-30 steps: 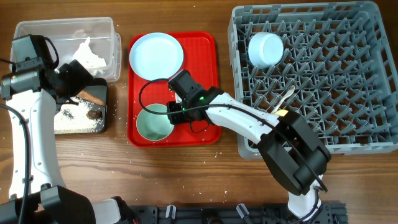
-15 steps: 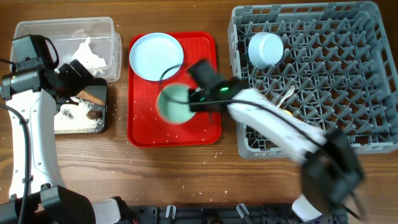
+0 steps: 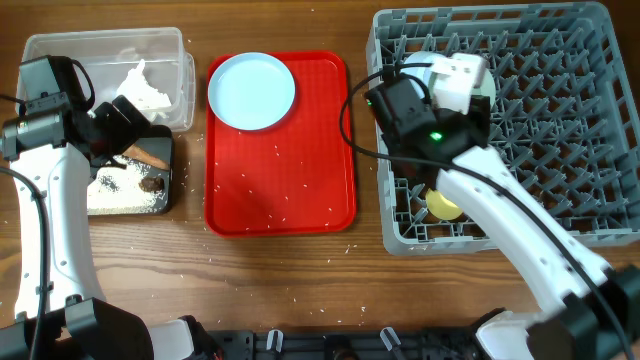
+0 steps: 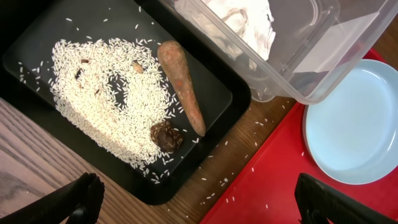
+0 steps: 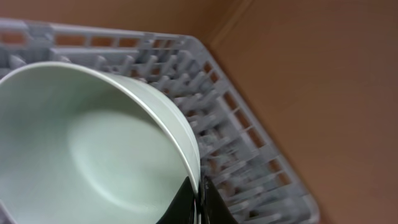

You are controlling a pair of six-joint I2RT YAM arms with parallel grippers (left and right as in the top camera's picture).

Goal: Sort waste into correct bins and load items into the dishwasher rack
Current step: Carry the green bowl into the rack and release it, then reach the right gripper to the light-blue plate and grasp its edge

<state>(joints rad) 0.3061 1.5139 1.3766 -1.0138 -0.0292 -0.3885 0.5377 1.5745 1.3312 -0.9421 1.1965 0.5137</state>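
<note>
The robot's right gripper will release the mint-green bowl in the dishwasher rack (image 3: 424, 107) next to the small bowl, toward the yellow cup. The mint-green bowl is now tilted over the rack.
My right gripper (image 5: 198, 199) is shut on the rim of the mint-green bowl (image 5: 93, 143) and holds it tilted over the dishwasher rack (image 3: 560, 150), near its back left corner. The yellow cup (image 3: 443, 205) lies in the rack. The pale blue plate (image 3: 251, 91) sits on the red tray (image 3: 280, 180). My left gripper (image 4: 208, 205) is open and empty above the black tray (image 3: 168, 195), which holds rice (image 4: 99, 81), the carrot stick (image 4: 183, 84) and the brown chunk (image 4: 165, 135). Crumpled paper (image 3: 140, 88) lies in the clear tub (image 3: 60, 50). The small blue bowl in the rack is partly hidden and the spoon is hidden.
Loose rice grains are scattered on the red tray (image 4: 267, 193) and on the wooden table beside the black tray. The clear tub (image 4: 323, 56) overlaps the black tray's far edge. The right arm reaches over the rack's left side.
My right gripper has lifted the mint-green bowl off the red tray and carried it right, over the rack. The left arm has not moved.
</note>
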